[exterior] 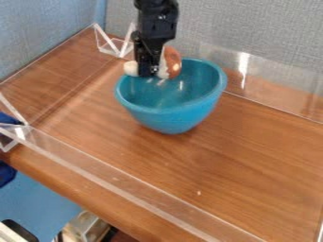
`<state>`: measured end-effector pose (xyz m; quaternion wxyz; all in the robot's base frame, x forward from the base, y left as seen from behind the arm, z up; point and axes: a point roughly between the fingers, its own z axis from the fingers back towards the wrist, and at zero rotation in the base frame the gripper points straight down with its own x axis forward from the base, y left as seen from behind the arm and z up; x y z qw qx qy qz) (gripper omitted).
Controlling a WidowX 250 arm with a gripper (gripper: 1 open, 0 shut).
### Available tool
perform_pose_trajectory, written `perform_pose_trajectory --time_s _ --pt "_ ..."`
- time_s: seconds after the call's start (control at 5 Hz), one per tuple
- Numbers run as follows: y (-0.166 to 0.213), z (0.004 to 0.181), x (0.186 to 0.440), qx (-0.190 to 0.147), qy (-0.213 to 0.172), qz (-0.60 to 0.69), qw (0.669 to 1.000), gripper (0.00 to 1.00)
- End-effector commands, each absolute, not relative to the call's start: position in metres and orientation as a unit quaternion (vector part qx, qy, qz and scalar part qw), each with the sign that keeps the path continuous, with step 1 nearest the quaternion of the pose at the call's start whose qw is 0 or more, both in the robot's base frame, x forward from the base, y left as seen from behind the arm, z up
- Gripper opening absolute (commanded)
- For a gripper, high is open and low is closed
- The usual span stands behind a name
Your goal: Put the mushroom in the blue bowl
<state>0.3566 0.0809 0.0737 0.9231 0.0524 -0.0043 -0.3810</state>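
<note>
The mushroom, now at about the bowl's rim height, will be let go by my gripper on the inside bottom of the blue bowl (pixel 172 92), near the bowl's middle.
The blue bowl (pixel 177 106) stands on the wooden table, a little left of the middle. My gripper (pixel 151 68) hangs over the bowl's far left rim, fingers pointing down. It is shut on the mushroom (pixel 171 64). The reddish-brown cap shows to the right of the fingers and the cream stem end sticks out to their left. The mushroom sits at about rim height, touching or just above the rim; I cannot tell which.
A clear acrylic wall (pixel 127 203) rings the wooden tabletop (pixel 252 161). A blue fabric backdrop (pixel 51 24) rises behind it. Bare wood lies in front of and to the right of the bowl.
</note>
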Motion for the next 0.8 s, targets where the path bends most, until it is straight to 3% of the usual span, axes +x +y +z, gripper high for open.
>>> perform_pose_trajectory --time_s 0.0,0.6 --pt "0.079 0.080 0.371 0.067 -0.032 -0.394 0.916 0.00" --pt "0.041 0.063 0.363 0.063 -0.034 -0.467 0.881 0.00"
